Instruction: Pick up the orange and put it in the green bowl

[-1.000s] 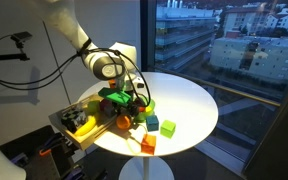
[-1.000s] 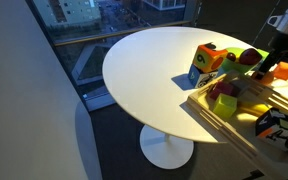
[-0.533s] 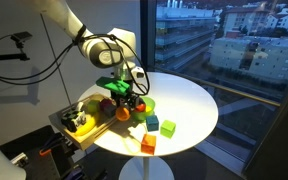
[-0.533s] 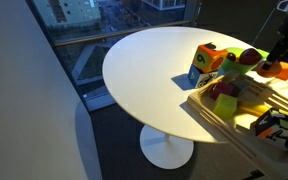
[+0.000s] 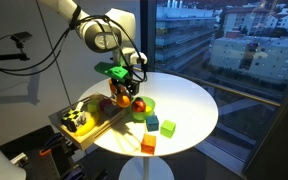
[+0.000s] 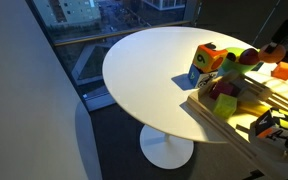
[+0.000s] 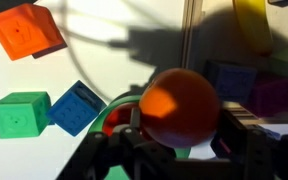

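The robot's gripper needs to release the orange in the green bowl [image 5: 148, 103], just behind the red round fruit. The orange now hangs just beside that bowl.
The orange [image 7: 179, 103] is held between the jaws of my gripper [image 7: 182, 138] in the wrist view. In an exterior view the gripper [image 5: 124, 90] holds the orange [image 5: 125, 98] a little above the table. It hangs just beside the lime-green bowl [image 5: 148, 105]. A red round fruit [image 5: 139, 104] lies in the bowl. In the wrist view the bowl's green rim [image 7: 110, 108] shows beneath and left of the orange. The bowl [image 6: 250, 52] with the red fruit [image 6: 247, 60] also shows in an exterior view. There the gripper is at the right edge, mostly cut off.
A wooden tray [image 5: 92, 128] with yellow, purple and other pieces lies beside the bowl, at the table's edge. A green cube [image 5: 168, 127], a blue cube [image 5: 152, 122] and an orange cube [image 5: 148, 144] stand on the white round table [image 5: 189, 100]. A coloured box [image 6: 206, 62] stands next to the bowl.
The gripper has risen from low over the tray with the orange held in it, and now hangs higher, beside the bowl.
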Tool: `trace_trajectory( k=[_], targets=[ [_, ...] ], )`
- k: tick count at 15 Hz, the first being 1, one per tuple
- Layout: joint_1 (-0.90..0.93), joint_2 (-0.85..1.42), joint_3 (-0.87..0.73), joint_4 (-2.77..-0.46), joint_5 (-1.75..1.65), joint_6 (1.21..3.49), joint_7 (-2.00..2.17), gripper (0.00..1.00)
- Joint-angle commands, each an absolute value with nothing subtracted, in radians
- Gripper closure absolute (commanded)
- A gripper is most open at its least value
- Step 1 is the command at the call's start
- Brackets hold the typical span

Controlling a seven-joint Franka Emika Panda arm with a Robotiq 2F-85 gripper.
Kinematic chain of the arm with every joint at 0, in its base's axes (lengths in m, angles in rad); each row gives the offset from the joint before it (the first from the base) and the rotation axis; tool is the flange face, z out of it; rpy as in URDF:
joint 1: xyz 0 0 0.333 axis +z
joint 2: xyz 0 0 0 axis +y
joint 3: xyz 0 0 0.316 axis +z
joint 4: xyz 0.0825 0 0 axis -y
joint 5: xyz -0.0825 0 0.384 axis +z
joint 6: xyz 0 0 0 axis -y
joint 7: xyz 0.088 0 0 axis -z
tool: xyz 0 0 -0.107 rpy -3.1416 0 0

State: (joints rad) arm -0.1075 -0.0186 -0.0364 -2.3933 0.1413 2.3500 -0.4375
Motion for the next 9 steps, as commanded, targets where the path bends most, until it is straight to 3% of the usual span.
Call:
trace_trajectory(
  k=[1,9],
  targets=[
    [-0.090,-0.031,-0.054,-2.335,0.199,2.310,-0.443,0.48],
    [-0.083,0.035,-0.052,-2.226,0.250,2.357,-0.391,0.48]
  ],
)
